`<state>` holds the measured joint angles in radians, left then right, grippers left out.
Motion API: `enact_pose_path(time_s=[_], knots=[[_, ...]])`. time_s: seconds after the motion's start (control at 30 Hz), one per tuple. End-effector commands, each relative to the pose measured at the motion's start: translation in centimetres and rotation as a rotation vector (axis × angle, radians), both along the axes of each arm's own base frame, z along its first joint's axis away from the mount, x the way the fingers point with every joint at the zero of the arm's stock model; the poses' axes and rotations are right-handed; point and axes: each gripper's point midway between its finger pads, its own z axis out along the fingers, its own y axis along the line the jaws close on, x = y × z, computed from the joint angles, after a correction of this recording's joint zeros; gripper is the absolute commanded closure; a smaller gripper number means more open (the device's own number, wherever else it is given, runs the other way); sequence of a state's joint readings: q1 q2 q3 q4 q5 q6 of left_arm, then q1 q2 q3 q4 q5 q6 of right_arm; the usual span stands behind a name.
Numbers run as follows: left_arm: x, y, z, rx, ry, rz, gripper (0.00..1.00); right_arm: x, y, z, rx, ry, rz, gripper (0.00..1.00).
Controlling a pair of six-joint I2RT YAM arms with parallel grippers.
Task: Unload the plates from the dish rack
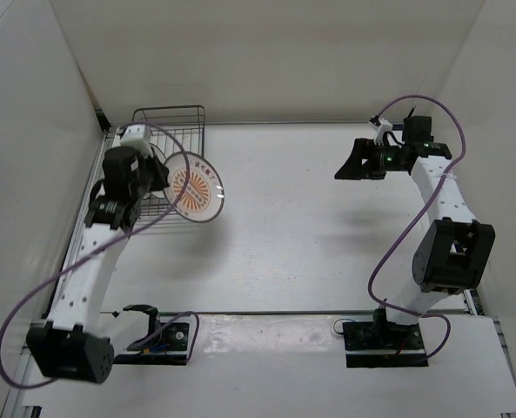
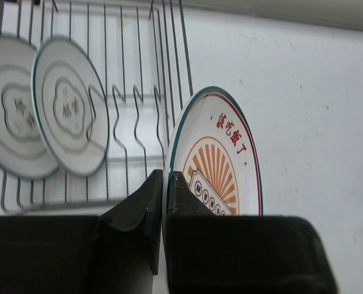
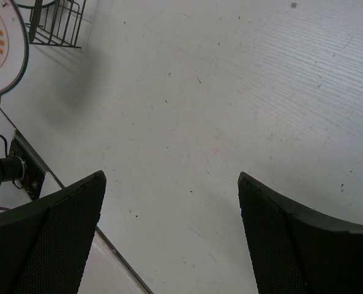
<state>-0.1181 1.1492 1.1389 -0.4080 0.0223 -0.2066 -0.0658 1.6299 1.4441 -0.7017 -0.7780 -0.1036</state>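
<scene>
My left gripper will release the sunburst plate on the table [image 1: 150, 253] between the dish rack and the base of my left arm.
My left gripper [image 1: 157, 178] [image 2: 164, 184] is shut on the rim of the sunburst plate [image 1: 197, 186] [image 2: 221, 165], a white plate with an orange radial centre, held on edge above the table just right of the dish rack [image 1: 172, 131] [image 2: 138, 73]. Two more white plates [image 2: 71, 116] [image 2: 13, 131] with dark line patterns stand in the rack's slots, seen best in the left wrist view. My right gripper [image 1: 349, 167] [image 3: 172, 196] hangs open over bare table at the far right, nothing between its fingers. The sunburst plate [image 3: 0, 49] shows at its view's top left.
White walls close in the table at left, back and right. The rack sits in the far left corner. A raised white strip [image 1: 266, 348] with both arm bases runs along the near edge. Purple cables loop beside each arm.
</scene>
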Motion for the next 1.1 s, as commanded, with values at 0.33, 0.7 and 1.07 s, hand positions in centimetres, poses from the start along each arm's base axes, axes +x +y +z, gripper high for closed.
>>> enact_pose_path(time_s=[0.33,0.7,1.07], knots=[[-14.1,2.7,-3.0,-0.223,-0.045,0.199,1.00,-0.6,0.3,-1.2,-0.001,-0.012,0.054,0.10],[-19.5,9.1,-11.6,-0.123,0.092,0.575,1.00,-0.2,0.2,-1.8,-0.004,-0.036,0.079,0.10],[-20.4,12.7,-15.6,0.039,0.192,0.776,1.00,-0.6,0.0,-2.2,-0.019,-0.010,0.075,0.10]])
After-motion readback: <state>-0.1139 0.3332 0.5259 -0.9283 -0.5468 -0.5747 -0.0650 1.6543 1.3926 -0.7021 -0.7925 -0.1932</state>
